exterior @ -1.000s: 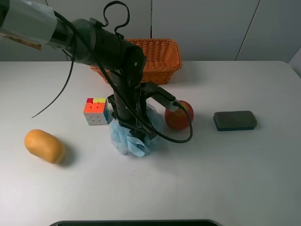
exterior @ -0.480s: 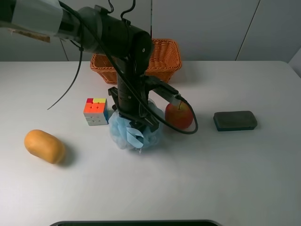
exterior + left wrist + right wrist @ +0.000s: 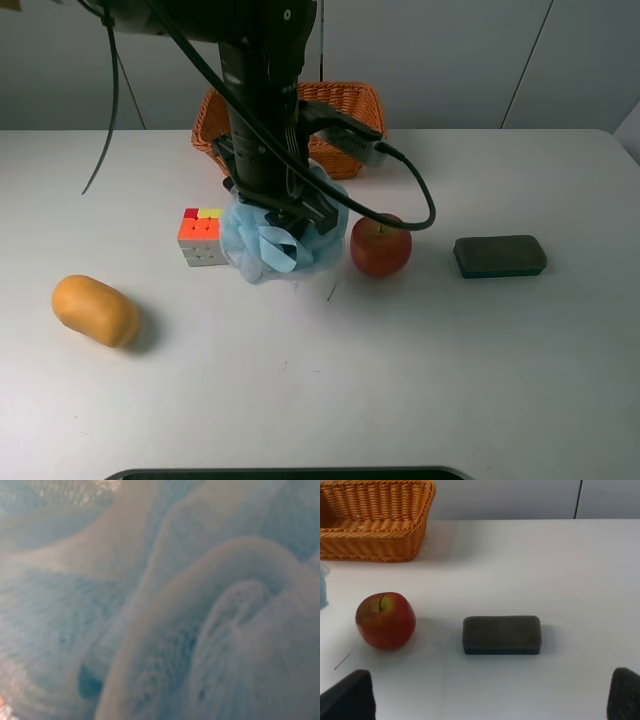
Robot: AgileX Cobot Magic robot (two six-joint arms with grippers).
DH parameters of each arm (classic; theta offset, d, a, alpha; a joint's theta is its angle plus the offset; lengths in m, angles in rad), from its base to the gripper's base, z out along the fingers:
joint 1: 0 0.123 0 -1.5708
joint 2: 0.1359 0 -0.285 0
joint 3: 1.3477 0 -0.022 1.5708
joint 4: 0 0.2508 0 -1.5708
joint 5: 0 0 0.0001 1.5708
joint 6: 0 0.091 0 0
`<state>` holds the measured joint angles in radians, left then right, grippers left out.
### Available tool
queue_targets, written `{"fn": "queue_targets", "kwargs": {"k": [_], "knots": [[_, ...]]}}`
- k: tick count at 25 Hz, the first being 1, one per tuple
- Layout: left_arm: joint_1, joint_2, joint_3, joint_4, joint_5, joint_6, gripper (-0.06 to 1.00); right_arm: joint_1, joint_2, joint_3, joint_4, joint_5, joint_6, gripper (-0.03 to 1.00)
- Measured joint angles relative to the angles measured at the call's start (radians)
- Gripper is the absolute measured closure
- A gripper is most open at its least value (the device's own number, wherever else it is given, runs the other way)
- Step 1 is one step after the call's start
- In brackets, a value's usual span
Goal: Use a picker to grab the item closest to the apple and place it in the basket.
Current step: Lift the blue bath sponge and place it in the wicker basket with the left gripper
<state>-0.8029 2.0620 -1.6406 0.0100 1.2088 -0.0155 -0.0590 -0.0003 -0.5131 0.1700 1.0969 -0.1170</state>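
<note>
Next, my left gripper releases the blue pouf inside the orange wicker basket [image 3: 304, 107], close to its middle, toward the apple's end.
A red apple [image 3: 380, 246] sits on the white table, and it also shows in the right wrist view [image 3: 385, 620]. A blue mesh bath pouf [image 3: 285, 240] hangs just left of the apple, lifted off the table by my left gripper [image 3: 275, 222], which is buried in it and shut on it. The pouf [image 3: 160, 600] fills the left wrist view. The orange wicker basket [image 3: 350, 150] stands behind the arm, and it also shows in the right wrist view [image 3: 370, 547]. My right gripper [image 3: 490, 700] is open and empty, near the table's front.
A colourful puzzle cube [image 3: 203, 236] stands just left of the pouf. An orange-yellow oval fruit [image 3: 95, 310] lies at the front left. A dark grey block [image 3: 499, 256] lies right of the apple, and it also shows in the right wrist view [image 3: 501, 634].
My left arm has risen almost straight up, lifting the blue pouf off the table. The apple, cube and block have not moved.
</note>
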Motion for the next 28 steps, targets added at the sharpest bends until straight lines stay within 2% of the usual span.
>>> {"fn": "queue_targets", "kwargs": {"k": [12,16,20,23,28], "knots": [[0.019,-0.053,-0.261,0.027,0.011,-0.031,0.50,0.000,0.000,0.000,0.000,0.000,0.000,0.27],[0.067,-0.053,-0.339,0.083,0.012,-0.031,0.51,0.000,0.000,0.000,0.000,0.000,0.000,0.27],[0.145,-0.032,-0.394,0.103,0.009,-0.031,0.51,0.000,0.000,0.000,0.000,0.000,0.000,0.27],[0.202,0.008,-0.415,0.108,-0.047,-0.028,0.51,0.000,0.000,0.000,0.000,0.000,0.000,0.27],[0.270,0.091,-0.415,0.110,-0.217,-0.013,0.52,0.000,0.000,0.000,0.000,0.000,0.000,0.27]]}}
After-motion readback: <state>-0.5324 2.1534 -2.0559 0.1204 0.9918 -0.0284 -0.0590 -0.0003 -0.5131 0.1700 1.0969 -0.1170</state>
